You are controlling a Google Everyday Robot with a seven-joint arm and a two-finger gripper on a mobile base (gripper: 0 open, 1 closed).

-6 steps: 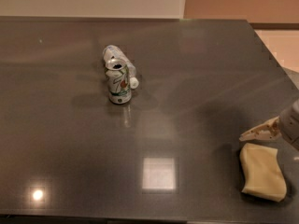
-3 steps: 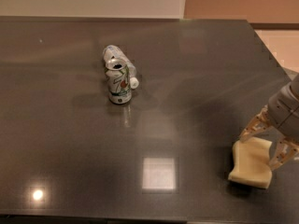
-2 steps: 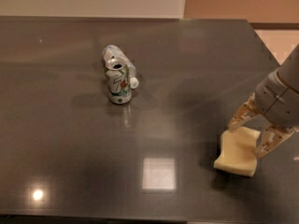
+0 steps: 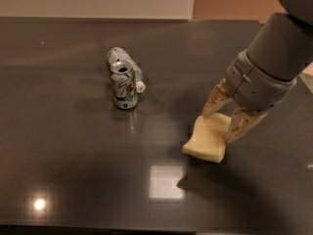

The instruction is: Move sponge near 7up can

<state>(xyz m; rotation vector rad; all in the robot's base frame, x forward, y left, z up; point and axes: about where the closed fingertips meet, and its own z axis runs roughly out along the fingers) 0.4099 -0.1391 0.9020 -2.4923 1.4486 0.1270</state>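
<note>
The robot's gripper needs to set the sponge, now held tilted low over the table, down beside the 7up can, just in front of the bottle's white cap [image 4: 151, 105].
The 7up can [image 4: 124, 87] stands upright on the dark table [image 4: 63, 146], left of centre, silver-white with green lettering and a dark hole in its top. The sponge [image 4: 207, 138], a pale yellow foam slab, is right of centre, about a can's height to the right of and nearer than the can. My gripper [image 4: 223, 123] reaches in from the upper right, its two tan fingers [image 4: 213, 101] straddling the sponge's far end and holding it, the sponge tilted with its near end low over the table.
A silvery-clear bottle [image 4: 126, 66] with a white cap lies on its side just behind and touching the can. The table's back edge meets a pale wall; its right edge lies behind the arm. Light glare spots show on the near tabletop.
My gripper came down on the sponge at the right edge, closed on it, and has carried it leftward and farther from the near edge, toward the can. The can and bottle have not moved.
</note>
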